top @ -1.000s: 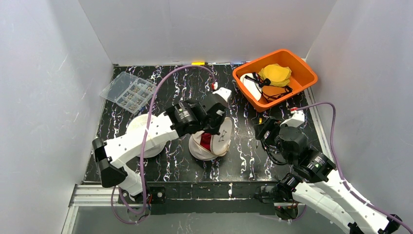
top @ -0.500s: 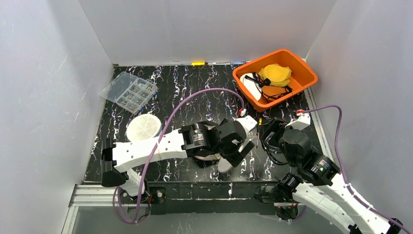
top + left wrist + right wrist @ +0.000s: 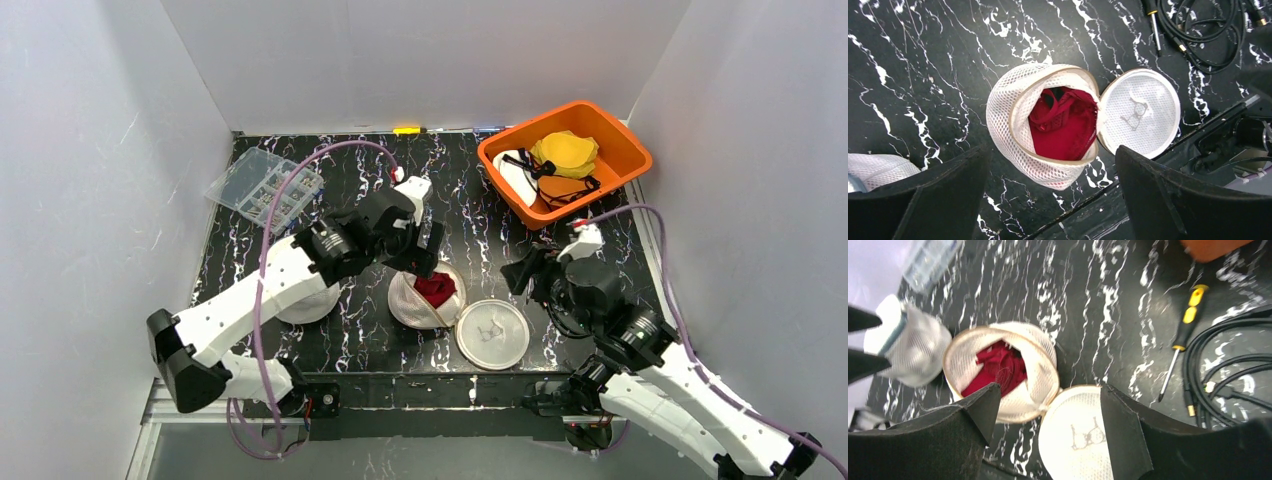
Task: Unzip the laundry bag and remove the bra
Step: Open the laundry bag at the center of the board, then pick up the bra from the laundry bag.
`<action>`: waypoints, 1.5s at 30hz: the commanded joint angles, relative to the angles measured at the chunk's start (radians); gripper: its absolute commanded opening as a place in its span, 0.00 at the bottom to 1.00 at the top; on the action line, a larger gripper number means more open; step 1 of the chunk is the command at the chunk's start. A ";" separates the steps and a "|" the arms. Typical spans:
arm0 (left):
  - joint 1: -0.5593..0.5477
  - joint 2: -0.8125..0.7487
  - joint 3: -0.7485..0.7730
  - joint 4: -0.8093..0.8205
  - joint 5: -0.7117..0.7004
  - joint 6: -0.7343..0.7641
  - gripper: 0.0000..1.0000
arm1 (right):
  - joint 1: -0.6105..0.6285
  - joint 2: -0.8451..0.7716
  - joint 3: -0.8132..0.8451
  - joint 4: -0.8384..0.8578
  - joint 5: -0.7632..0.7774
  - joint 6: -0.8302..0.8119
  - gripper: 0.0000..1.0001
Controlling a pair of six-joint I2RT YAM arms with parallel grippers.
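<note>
The laundry bag's edge [image 3: 457,319] [image 3: 1047,406], where the flipped lid is attached, is the next place my right gripper will move to, and it should close its fingers there.
The round white mesh laundry bag [image 3: 408,303] lies unzipped near the table's front. Its lid [image 3: 492,333] is flipped flat to the right, still joined at one edge. The red bra [image 3: 436,289] sits crumpled inside the bag [image 3: 1003,115]; from the left wrist the bra [image 3: 1063,125] and the lid [image 3: 1140,112] both show plainly. My left gripper [image 3: 418,258] hovers open above the bag, holding nothing [image 3: 1052,150]. My right gripper [image 3: 518,275] is open and empty to the right of the bag [image 3: 1035,365], above the lid [image 3: 1078,430], with the bra [image 3: 998,367] ahead of it.
An orange bin [image 3: 520,195] of garments stands at the back right. A clear compartment box [image 3: 265,188] is at the back left. A second white mesh bag [image 3: 300,300] lies left of the open one. A yellow-handled screwdriver [image 3: 1183,335] and black cables [image 3: 1228,370] lie on the right.
The left gripper swung the lid over to the right, let go and opened, then drew back above the bag. The lid now lies flat. The right gripper shifted slightly left.
</note>
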 commanded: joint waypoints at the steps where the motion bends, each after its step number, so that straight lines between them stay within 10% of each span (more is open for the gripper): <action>1: 0.104 0.067 -0.035 -0.020 0.157 0.022 0.91 | 0.002 0.079 -0.051 0.121 -0.185 -0.006 0.80; 13: 0.248 0.268 -0.016 -0.048 0.327 0.067 0.77 | 0.003 0.116 -0.257 0.336 -0.343 0.108 0.77; 20: 0.284 0.311 -0.034 -0.039 0.388 0.067 0.53 | 0.004 0.129 -0.287 0.380 -0.386 0.129 0.76; 28: 0.284 0.261 -0.104 0.021 0.380 0.011 0.00 | 0.005 0.222 -0.311 0.440 -0.374 0.201 0.73; 45: 0.284 -0.108 -0.407 0.262 0.180 -0.464 0.00 | 0.019 0.432 -0.256 0.510 -0.347 0.245 0.69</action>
